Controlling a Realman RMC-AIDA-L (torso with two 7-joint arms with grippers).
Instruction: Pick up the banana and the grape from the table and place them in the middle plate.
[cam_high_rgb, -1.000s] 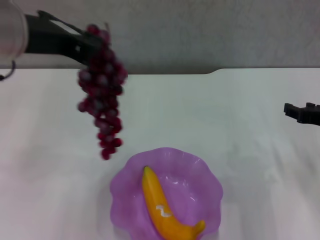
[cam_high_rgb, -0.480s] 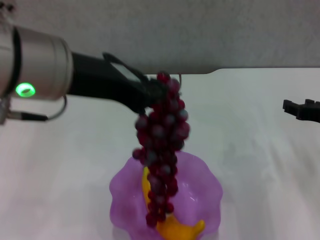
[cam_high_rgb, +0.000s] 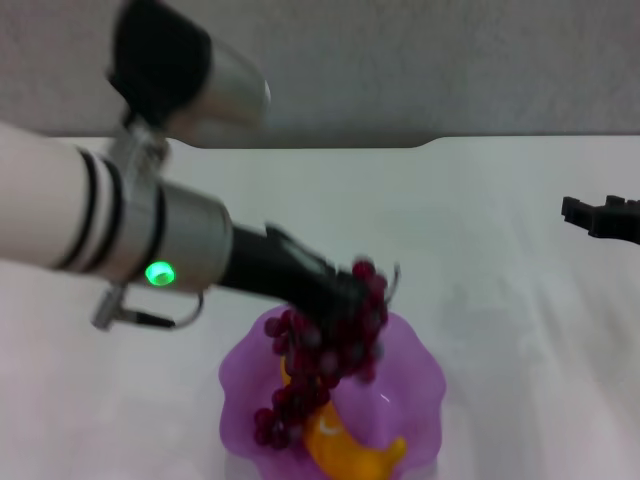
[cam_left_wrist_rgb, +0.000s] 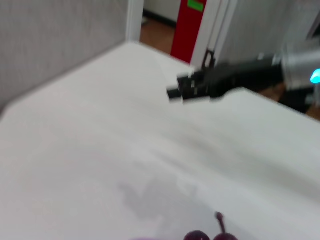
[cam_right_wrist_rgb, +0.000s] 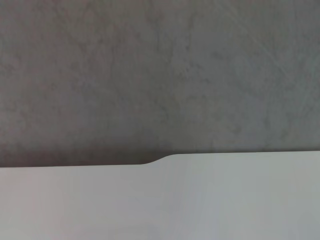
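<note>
Next, my left gripper puts the grape bunch down in the purple plate's middle (cam_high_rgb: 353, 387), against the far side of the banana.
My left gripper (cam_high_rgb: 345, 295) is shut on the top of the grape bunch (cam_high_rgb: 320, 355) and holds it low over the purple scalloped middle plate (cam_high_rgb: 420, 375) at the front centre of the white table (cam_high_rgb: 480, 230). The bunch's lower grapes lie inside the plate, across the yellow-orange banana (cam_high_rgb: 350, 450), which rests in the plate. Two grapes and a stem (cam_left_wrist_rgb: 210, 232) show in the left wrist view. My right gripper (cam_high_rgb: 575, 212) is at the far right above the table; it also shows in the left wrist view (cam_left_wrist_rgb: 177, 91).
The table's notched back edge (cam_high_rgb: 420, 145) runs below a grey wall (cam_right_wrist_rgb: 160, 75). Bare white table lies to both sides of the plate.
My left gripper has carried the grape bunch from the back left, over the plate, and lowered it so the lower grapes now rest in the plate on the banana. The right arm has moved slightly to the left and back.
</note>
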